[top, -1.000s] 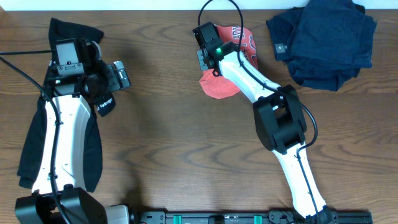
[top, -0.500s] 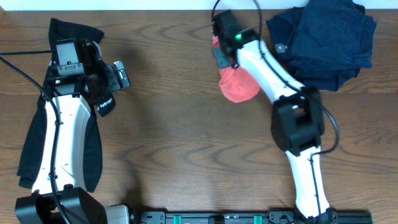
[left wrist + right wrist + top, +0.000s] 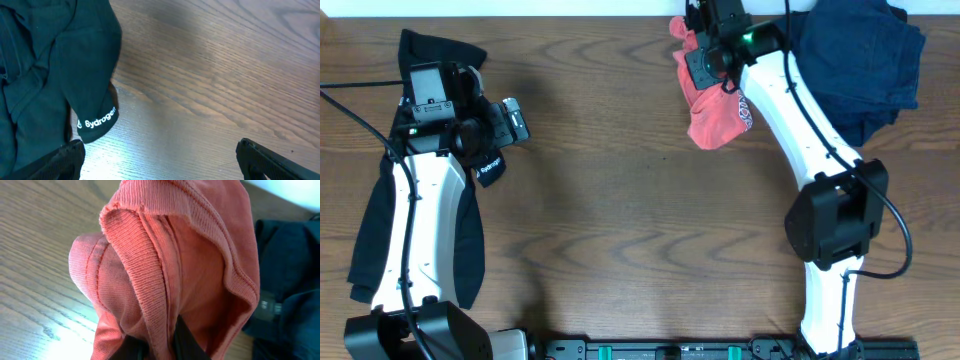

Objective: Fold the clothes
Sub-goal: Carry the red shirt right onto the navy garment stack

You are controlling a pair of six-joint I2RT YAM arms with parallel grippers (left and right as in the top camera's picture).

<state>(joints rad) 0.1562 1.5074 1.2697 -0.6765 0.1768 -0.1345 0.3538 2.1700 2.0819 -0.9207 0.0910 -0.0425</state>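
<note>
My right gripper needs to release the red garment on top of the pile of dark navy clothes (image 3: 869, 46).
My right gripper (image 3: 698, 62) is shut on a red garment (image 3: 718, 115) with white print and holds it lifted near the table's far edge; the cloth hangs bunched from the jaws. In the right wrist view the red garment (image 3: 175, 265) fills the frame, pinched between the dark fingers (image 3: 160, 342). My left gripper (image 3: 518, 122) is open and empty above bare wood at the left. In the left wrist view its fingers (image 3: 160, 160) stand wide apart beside a black garment (image 3: 50, 65) with white lettering. That black garment (image 3: 420, 215) lies under the left arm.
A pile of dark navy clothes (image 3: 850, 60) lies at the far right corner, just right of the red garment, and shows in the right wrist view (image 3: 290, 280). The wooden table (image 3: 620, 230) spreads between the arms. The far edge is close behind the right gripper.
My right gripper has carried the red garment up and to the right, from the table's middle back toward the far edge by the navy pile. The left arm has not moved.
</note>
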